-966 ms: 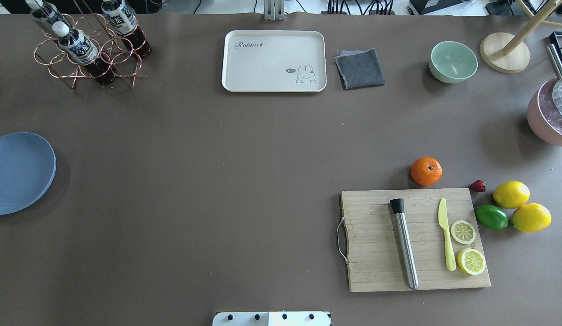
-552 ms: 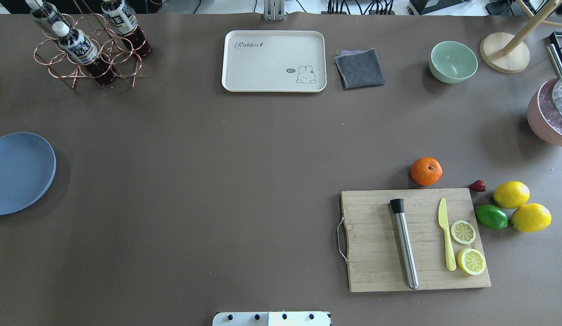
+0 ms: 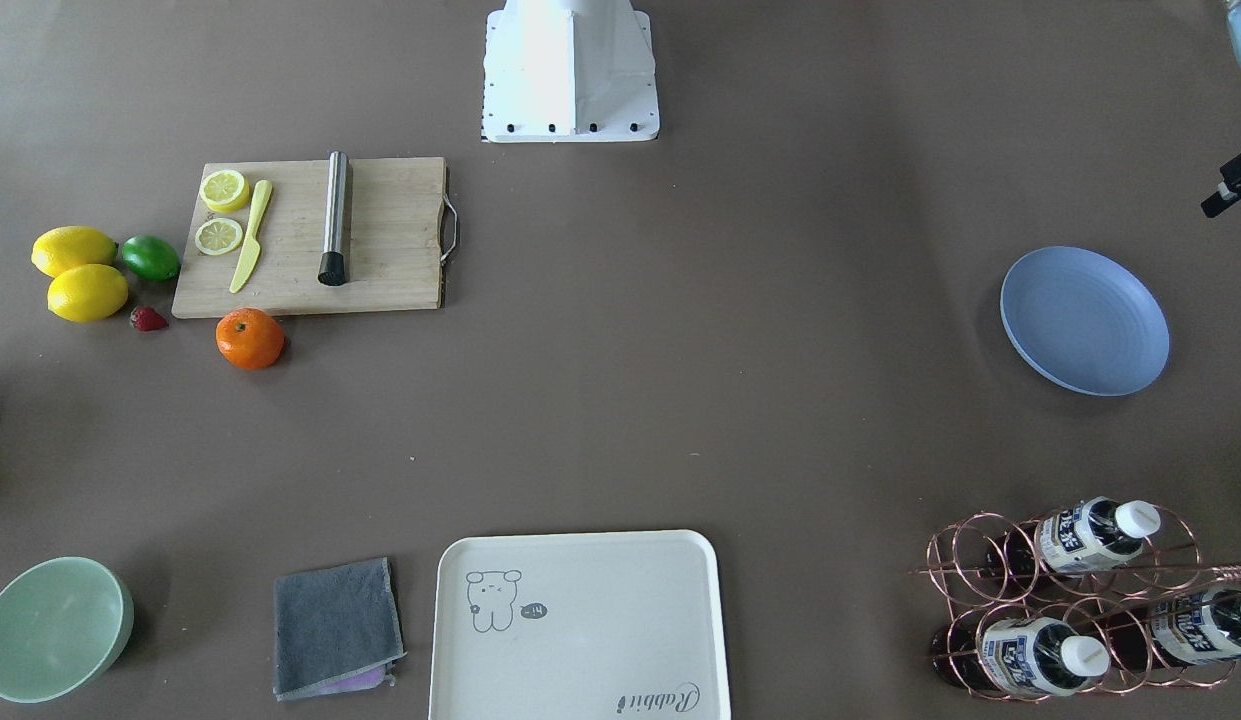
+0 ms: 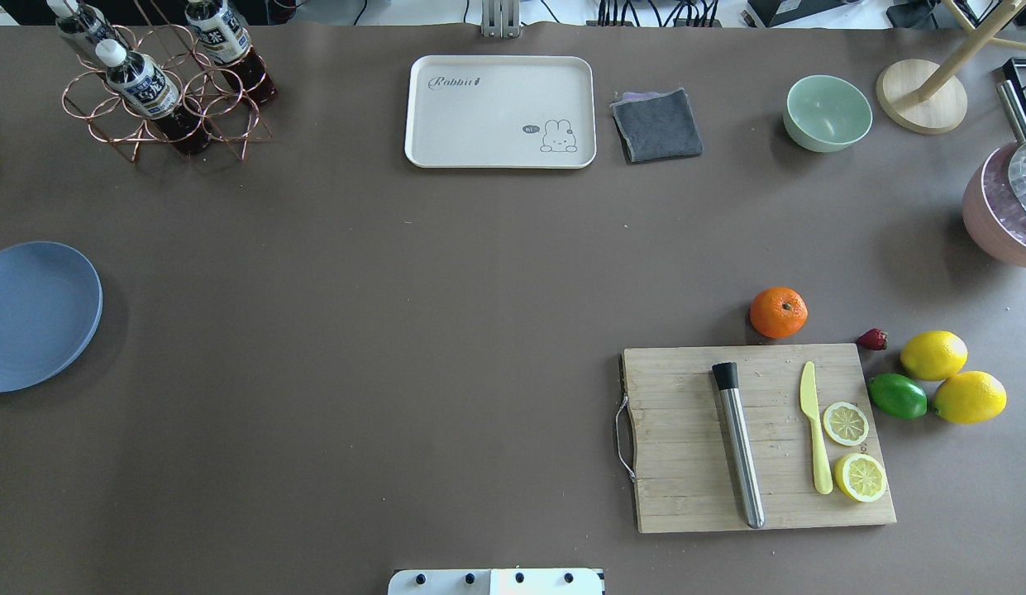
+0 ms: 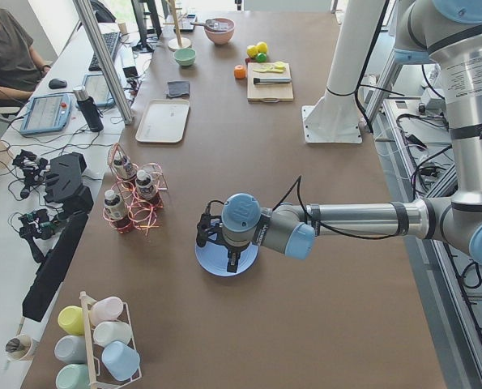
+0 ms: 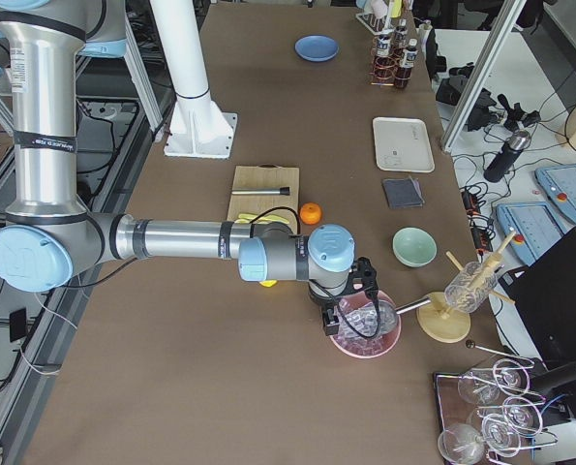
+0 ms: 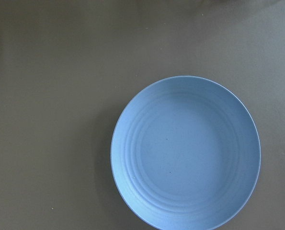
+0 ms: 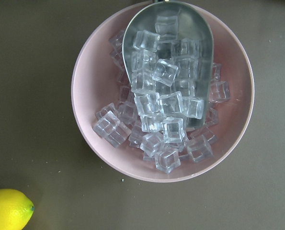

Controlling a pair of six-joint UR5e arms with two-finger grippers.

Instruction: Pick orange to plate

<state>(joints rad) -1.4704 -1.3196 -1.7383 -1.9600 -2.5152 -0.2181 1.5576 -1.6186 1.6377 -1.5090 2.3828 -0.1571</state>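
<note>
My left gripper is to close next on the blue plate's rim (image 3: 1165,326) (image 7: 112,155), on the side farthest from the orange, so that it can move the plate closer.
The orange (image 4: 778,312) rests on the table just beyond the far edge of the cutting board (image 4: 686,463), also seen in the front view (image 3: 250,338). Far off at the table's left end lies the blue plate (image 4: 33,316), bare, filling the left wrist view (image 7: 185,153). My left gripper (image 5: 216,243) hovers over that plate and shows only in the exterior left view and at the front view's right edge, its fingers open. My right gripper (image 6: 350,308) hangs above a pink bowl of ice, seen only in the exterior right view, state unclear.
The board carries a steel muddler (image 4: 737,444), a yellow knife (image 4: 814,430) and two lemon halves. Two lemons (image 4: 932,354), a lime (image 4: 897,396) and a strawberry (image 4: 872,339) lie right of it. Pink ice bowl (image 8: 92,115) holds a scoop. Tray (image 4: 446,140), cloth, green bowl and bottle rack line the far edge.
</note>
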